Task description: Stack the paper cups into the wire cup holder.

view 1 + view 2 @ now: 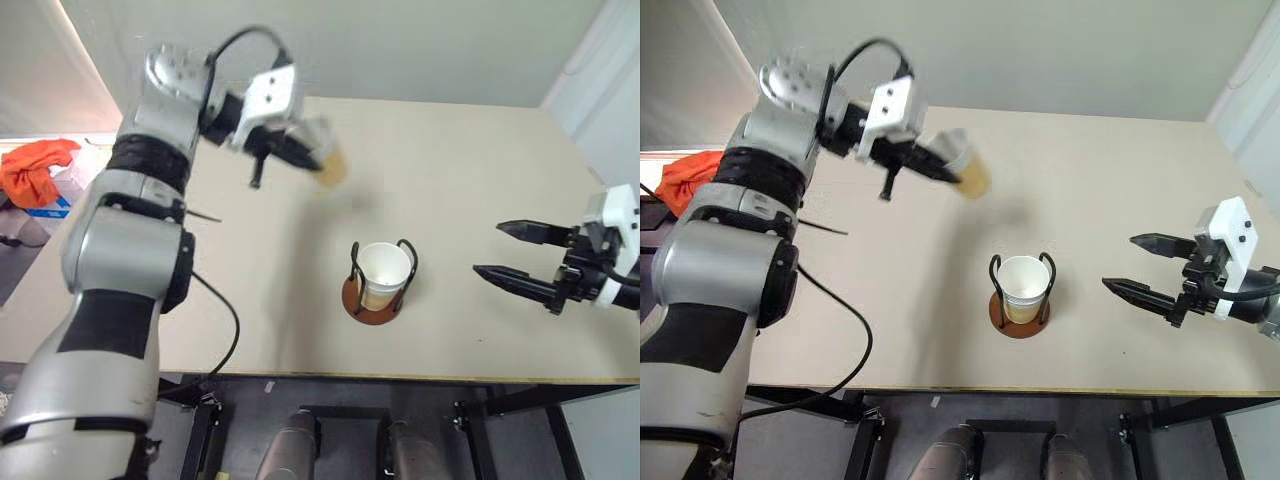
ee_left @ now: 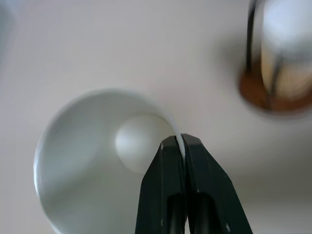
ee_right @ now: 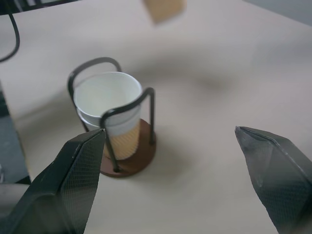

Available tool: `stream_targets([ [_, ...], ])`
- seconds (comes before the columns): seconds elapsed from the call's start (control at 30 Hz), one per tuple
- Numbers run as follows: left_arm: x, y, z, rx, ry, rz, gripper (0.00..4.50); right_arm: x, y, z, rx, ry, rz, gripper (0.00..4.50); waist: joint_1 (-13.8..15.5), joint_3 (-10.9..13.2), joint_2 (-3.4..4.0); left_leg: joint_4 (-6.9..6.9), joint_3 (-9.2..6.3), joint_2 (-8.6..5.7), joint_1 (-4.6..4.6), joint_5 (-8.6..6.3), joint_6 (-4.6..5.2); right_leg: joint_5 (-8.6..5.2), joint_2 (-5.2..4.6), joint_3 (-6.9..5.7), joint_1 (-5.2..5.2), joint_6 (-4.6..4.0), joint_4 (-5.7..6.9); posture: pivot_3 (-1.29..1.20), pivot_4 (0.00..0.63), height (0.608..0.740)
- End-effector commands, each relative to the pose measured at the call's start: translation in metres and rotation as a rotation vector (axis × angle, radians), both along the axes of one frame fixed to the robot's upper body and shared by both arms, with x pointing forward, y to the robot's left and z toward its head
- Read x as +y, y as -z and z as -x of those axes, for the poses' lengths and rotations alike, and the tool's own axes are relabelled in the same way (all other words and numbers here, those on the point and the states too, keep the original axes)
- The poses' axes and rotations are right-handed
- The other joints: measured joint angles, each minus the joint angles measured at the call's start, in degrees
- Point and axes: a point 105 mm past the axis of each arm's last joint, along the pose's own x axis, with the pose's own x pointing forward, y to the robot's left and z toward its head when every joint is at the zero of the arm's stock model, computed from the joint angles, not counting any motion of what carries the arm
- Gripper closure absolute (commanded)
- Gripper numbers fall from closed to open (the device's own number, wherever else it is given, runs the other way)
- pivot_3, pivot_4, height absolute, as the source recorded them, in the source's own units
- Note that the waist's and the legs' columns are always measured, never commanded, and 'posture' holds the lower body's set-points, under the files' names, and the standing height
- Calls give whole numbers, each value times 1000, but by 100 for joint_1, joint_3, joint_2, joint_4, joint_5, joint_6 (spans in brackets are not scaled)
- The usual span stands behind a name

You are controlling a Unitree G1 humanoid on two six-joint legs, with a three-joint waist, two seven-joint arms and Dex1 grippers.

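I will let go of the pale yellow-orange paper cup with my left gripper inside the nested paper cups (image 1: 384, 268) (image 2: 288, 27) in the wire cup holder.
A pale yellow-orange paper cup (image 1: 332, 163) hangs tilted in the air above the table's far left part. My left gripper (image 1: 305, 150) is shut on its rim. In the left wrist view the black fingers (image 2: 168, 165) pinch the rim of that cup (image 2: 92, 165), whose white inside faces the camera. The wire cup holder (image 1: 354, 299), a reddish-brown disc with two black wire loops, stands near the table's middle front with two nested paper cups (image 1: 384, 272) in it. My right gripper (image 1: 487, 248) hovers open to the right of the holder with nothing between its fingers.
The beige table (image 1: 480, 150) spreads wide around the holder. An orange cloth (image 1: 38, 168) lies off the table at the far left. A black cable (image 1: 228, 320) trails from my left arm over the table's front left.
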Motion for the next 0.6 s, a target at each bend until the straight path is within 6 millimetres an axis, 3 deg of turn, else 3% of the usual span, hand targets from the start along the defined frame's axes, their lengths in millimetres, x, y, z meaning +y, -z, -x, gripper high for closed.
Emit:
stream_targets([
  [0.03, -31, -25, 39, -45, 257, 26, 4465, -4, -15, 4, -77, 18, 16, 0, -31, 2, 6, 4, 5, 7, 2, -1, -2, 4, -6, 17, 0, 10, -2, 0, 150, 740],
  [0.2, -45, 4, 64, -42, 437, -162, 4465, -9, -12, 8, -78, 51, 26, 0, -99, -5, 21, 13, 55, 10, 34, -11, -2, -5, 15, 91, 7, 41, 5, 0, 150, 740],
  [0.37, -48, 13, 78, -44, 533, -224, 4465, -9, -14, 10, -86, 60, 26, 0, -135, -3, 25, 39, 78, 6, 31, -43, 48, -1, 10, 111, 8, 56, 1, 0, 150, 740],
  [0.6, -43, 28, 79, -36, 562, -295, 4465, -12, -12, 13, -85, 86, 31, 0, -132, -4, 28, 45, 69, 4, 35, -49, 65, -7, 11, 111, 22, 23, -1, 0, 150, 740],
])
